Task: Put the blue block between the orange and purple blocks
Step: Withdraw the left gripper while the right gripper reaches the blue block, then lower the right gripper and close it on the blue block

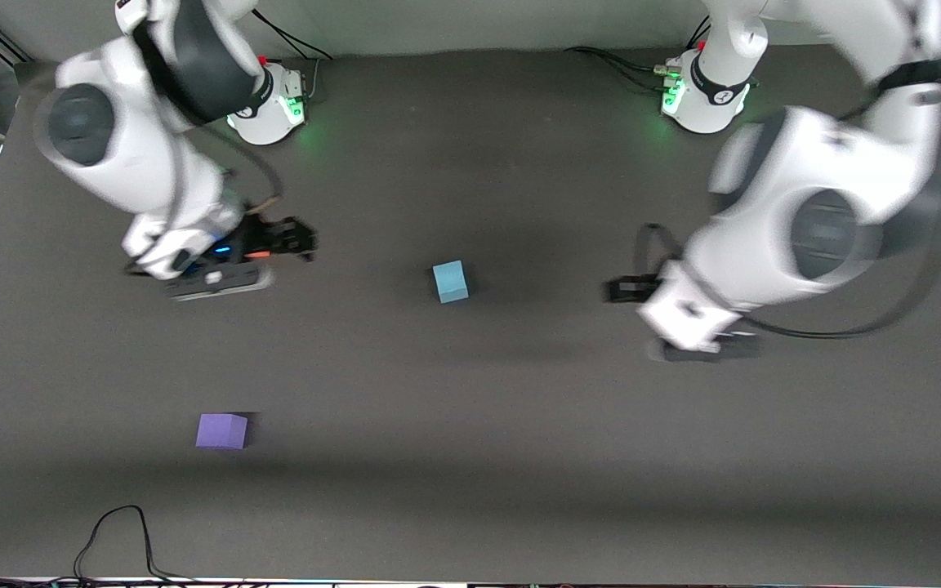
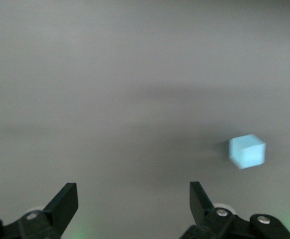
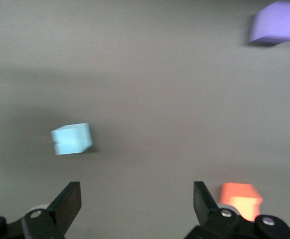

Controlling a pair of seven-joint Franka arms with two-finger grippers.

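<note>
My right gripper is to move next away from the orange block to the light blue block's opposite sides (image 1: 450, 281) (image 3: 72, 139), and it will close on them there.
The light blue block (image 1: 450, 282) sits alone on the dark table near its middle, also seen in both wrist views (image 2: 246, 151) (image 3: 71, 139). The purple block (image 1: 221, 430) (image 3: 278, 22) lies nearer the front camera, toward the right arm's end. The orange block (image 3: 241, 199) lies close beside one finger of my right gripper, and the right hand mostly hides it in the front view. My right gripper (image 1: 291, 238) (image 3: 135, 191) hangs open and empty there. My left gripper (image 1: 626, 287) (image 2: 132, 191) is open and empty, over the table beside the blue block toward the left arm's end.
The two arm bases (image 1: 270, 102) (image 1: 703, 94) stand at the table's back edge. A black cable (image 1: 119, 539) loops onto the table edge nearest the front camera. The dark tabletop (image 1: 519, 457) holds nothing else.
</note>
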